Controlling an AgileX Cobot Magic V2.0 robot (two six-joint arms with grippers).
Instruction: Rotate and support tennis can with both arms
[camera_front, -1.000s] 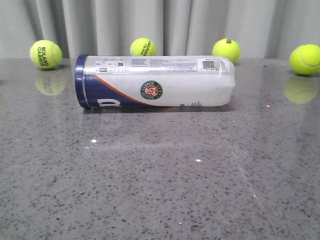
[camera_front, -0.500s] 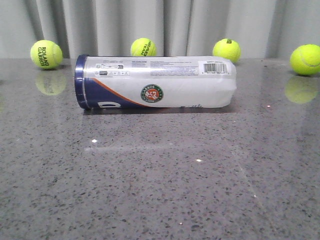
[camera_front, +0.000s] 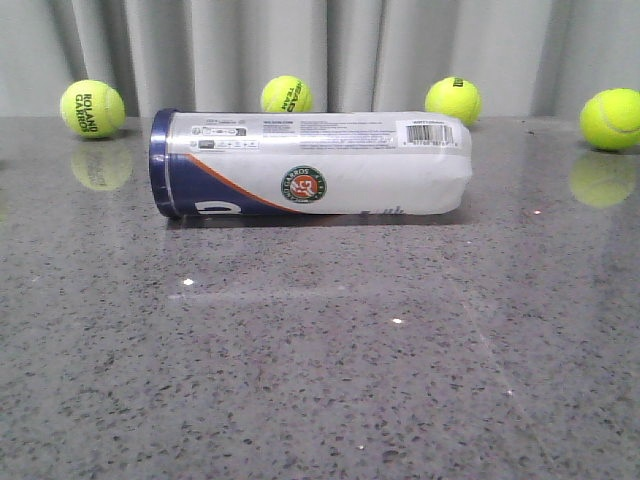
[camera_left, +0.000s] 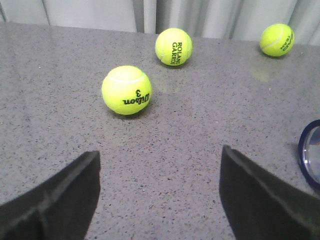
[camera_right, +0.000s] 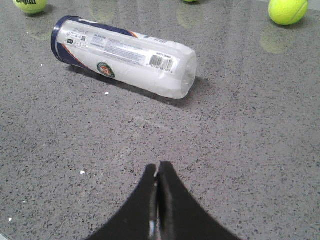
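The navy rim (camera_front: 160, 130) (camera_left: 304, 145) of the tennis can, at the end opposite the can's white base, will be gripped by my left gripper.
The tennis can (camera_front: 310, 163) lies on its side on the grey speckled table, navy end to the left, ridged white base to the right, green emblem facing the front. No arm shows in the front view. My left gripper (camera_left: 160, 162) is open and empty above bare table; the can's navy rim (camera_left: 311, 159) shows just at that view's edge. My right gripper (camera_right: 158, 170) is shut and empty, some way short of the can (camera_right: 125, 55), whose ridged base points roughly toward it.
Several yellow-green tennis balls stand along the back near the curtain (camera_front: 92, 108) (camera_front: 286, 95) (camera_front: 452, 100) (camera_front: 610, 119). Another ball (camera_left: 126, 90) lies ahead of my left gripper, with two more (camera_left: 173, 46) (camera_left: 277, 39) behind it.
The can has rocked very slightly about its long axis; its emblem and barcode shifted a little. Nothing else has moved.
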